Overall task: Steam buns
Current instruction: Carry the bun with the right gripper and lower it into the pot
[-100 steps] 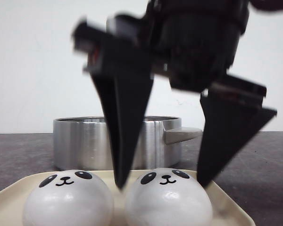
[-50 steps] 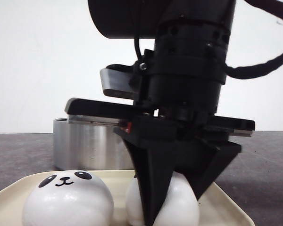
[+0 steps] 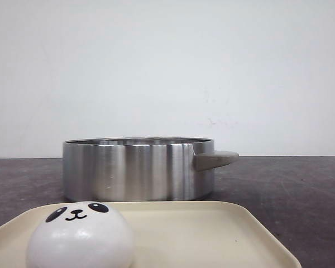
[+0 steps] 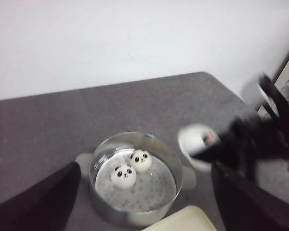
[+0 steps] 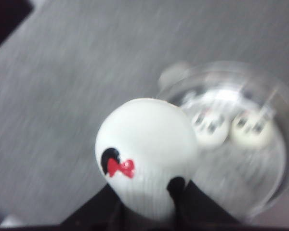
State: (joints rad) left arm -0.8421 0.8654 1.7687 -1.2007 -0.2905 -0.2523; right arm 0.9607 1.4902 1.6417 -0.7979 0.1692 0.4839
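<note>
Next, my right gripper lets go of the red-bow bun inside the steel pot (image 3: pixel 171 143) (image 5: pixel 223 174), beside the two buns there.
One panda-faced bun (image 3: pixel 81 237) sits at the left of the cream tray (image 3: pixel 212 234). Two more buns (image 4: pixel 124 174) (image 4: pixel 140 160) lie inside the steel pot (image 3: pixel 134 170) on its perforated floor. My right gripper (image 5: pixel 149 207) is shut on the fourth bun (image 5: pixel 147 144), which bears a red bow, and holds it in the air beside the pot; it shows blurred in the left wrist view (image 4: pixel 195 139). My left gripper (image 4: pixel 145 164) is open and empty, high above the pot. Neither gripper shows in the front view.
The pot has a grey handle (image 3: pixel 215 160) that points right and stands just behind the tray. The dark table (image 3: pixel 290 190) runs to a white wall. A corner of the tray (image 4: pixel 183 221) shows next to the pot.
My right gripper closed on the right-hand bun on the tray and lifted it up out of the front view. One bun is left on the tray.
</note>
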